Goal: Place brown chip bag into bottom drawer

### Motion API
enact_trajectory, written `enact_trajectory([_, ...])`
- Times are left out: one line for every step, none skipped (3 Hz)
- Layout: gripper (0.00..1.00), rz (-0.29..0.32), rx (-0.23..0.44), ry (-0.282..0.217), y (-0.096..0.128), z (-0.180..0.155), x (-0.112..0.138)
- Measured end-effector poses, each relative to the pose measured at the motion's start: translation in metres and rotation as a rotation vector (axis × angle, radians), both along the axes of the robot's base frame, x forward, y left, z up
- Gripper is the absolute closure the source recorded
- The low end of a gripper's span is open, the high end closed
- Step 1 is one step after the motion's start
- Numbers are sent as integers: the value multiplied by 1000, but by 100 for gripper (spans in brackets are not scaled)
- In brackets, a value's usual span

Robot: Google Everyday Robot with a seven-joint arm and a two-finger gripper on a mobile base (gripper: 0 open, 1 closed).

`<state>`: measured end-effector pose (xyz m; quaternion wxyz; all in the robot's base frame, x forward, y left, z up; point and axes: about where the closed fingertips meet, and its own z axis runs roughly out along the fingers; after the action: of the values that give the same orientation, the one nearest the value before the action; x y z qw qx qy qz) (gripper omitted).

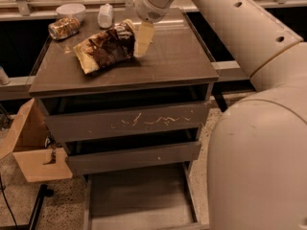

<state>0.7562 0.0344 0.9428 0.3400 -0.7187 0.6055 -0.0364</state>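
Observation:
Next, I close on the brown chip bag's back end (130, 36), farther from the small shiny can.
The brown chip bag (108, 49) lies crinkled on the cabinet top (177, 61), left of centre, its pale ends pointing front left and back right. My gripper (143, 40) hangs down from the arm at the bag's right end, touching or almost touching it. The bottom drawer (139, 198) is pulled out at the foot of the cabinet, and its flat floor holds nothing.
A small shiny can (64, 28), a white bowl (71, 11) and a small white packet (105, 16) sit at the back left of the top. The scratched top drawer (129, 121) and middle drawer (134, 157) are shut. A cardboard box (29, 150) stands to the left.

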Motion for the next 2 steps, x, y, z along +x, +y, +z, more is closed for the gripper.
enact_trajectory([0, -7, -28, 8, 22, -20, 17])
enact_trajectory([0, -39, -83, -10, 30, -31, 28])
